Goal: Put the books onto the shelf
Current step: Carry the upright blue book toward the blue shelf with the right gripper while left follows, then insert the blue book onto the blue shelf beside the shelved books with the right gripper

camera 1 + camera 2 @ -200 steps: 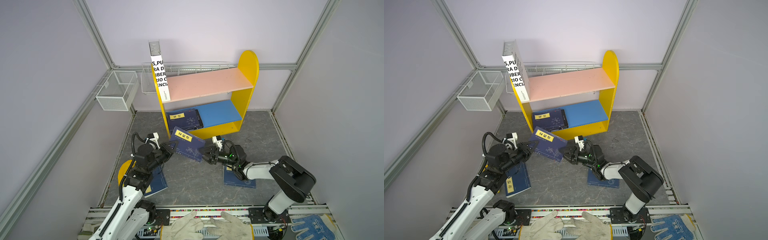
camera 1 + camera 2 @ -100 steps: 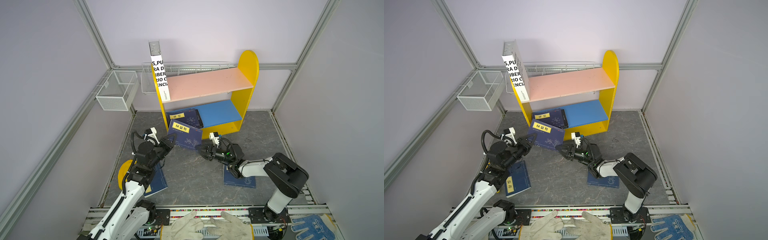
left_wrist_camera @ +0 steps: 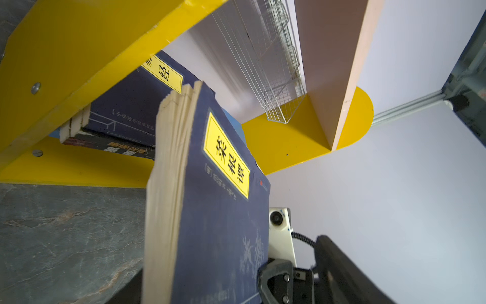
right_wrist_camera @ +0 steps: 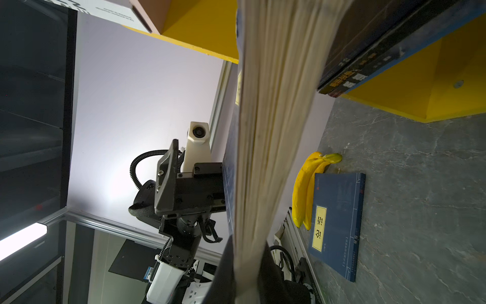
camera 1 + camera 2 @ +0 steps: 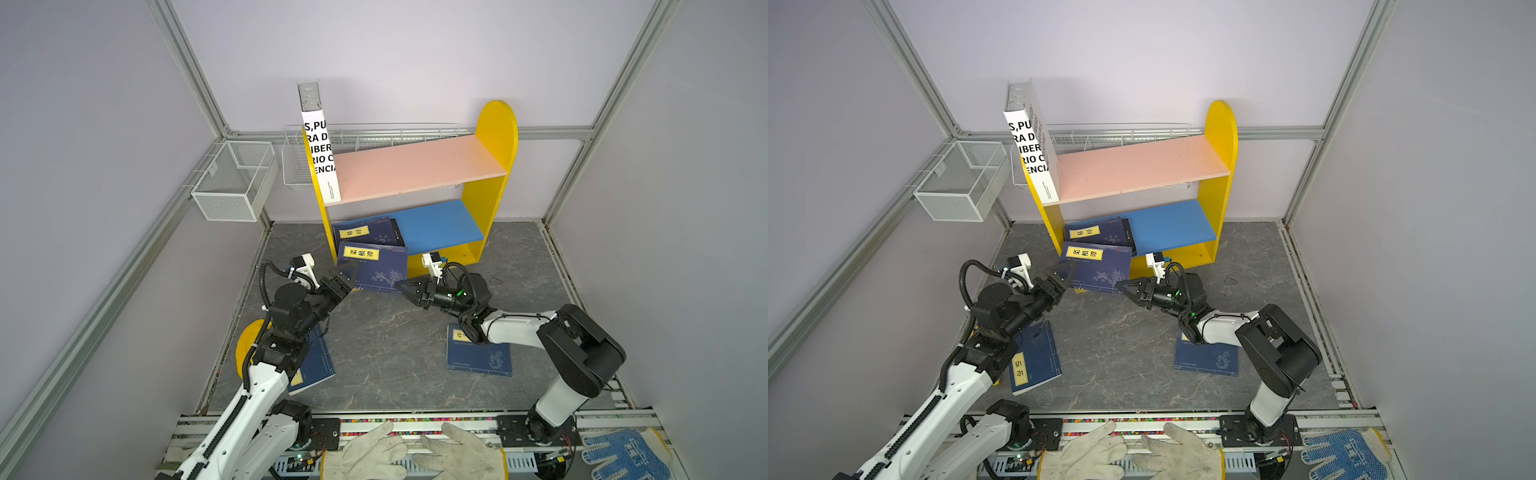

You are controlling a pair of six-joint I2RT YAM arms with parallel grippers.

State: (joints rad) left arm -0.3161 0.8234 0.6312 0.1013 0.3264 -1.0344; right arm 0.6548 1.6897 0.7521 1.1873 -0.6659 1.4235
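Next, my left gripper grips the page end point(image 5: 340, 260) and lifts it before my right gripper pushes the navy book in, because the book's lower edge hangs below the blue board.
A navy book point(image 5: 372, 269) with a yellow label hangs tilted in front of the yellow shelf point(image 5: 494, 137), its far edge at the blue lower board point(image 5: 436, 226). My right gripper point(image 5: 398, 285) is shut on its page edge point(image 4: 246, 265). My left gripper point(image 5: 349, 278) is open, its fingers standing wide on either side of the same book point(image 3: 210, 210). On the lower board another navy book point(image 5: 365, 232) lies on a black paperback. The white book point(image 5: 318, 145) stands at the left end of the pink board point(image 5: 415, 166). Two navy books point(image 5: 311, 365) point(image 5: 478, 355) lie on the floor.
A white wire basket point(image 5: 232, 183) hangs on the left wall and a long one point(image 5: 374, 133) runs behind the shelf. A yellow banana point(image 4: 305, 189) lies by the left floor book. Work gloves point(image 5: 407, 453) and a blue glove point(image 5: 623, 453) rest on the front rail.
The left gripper carried the navy book up to the shelf front and opened. The right gripper stayed on the book's other edge and moved up with it.
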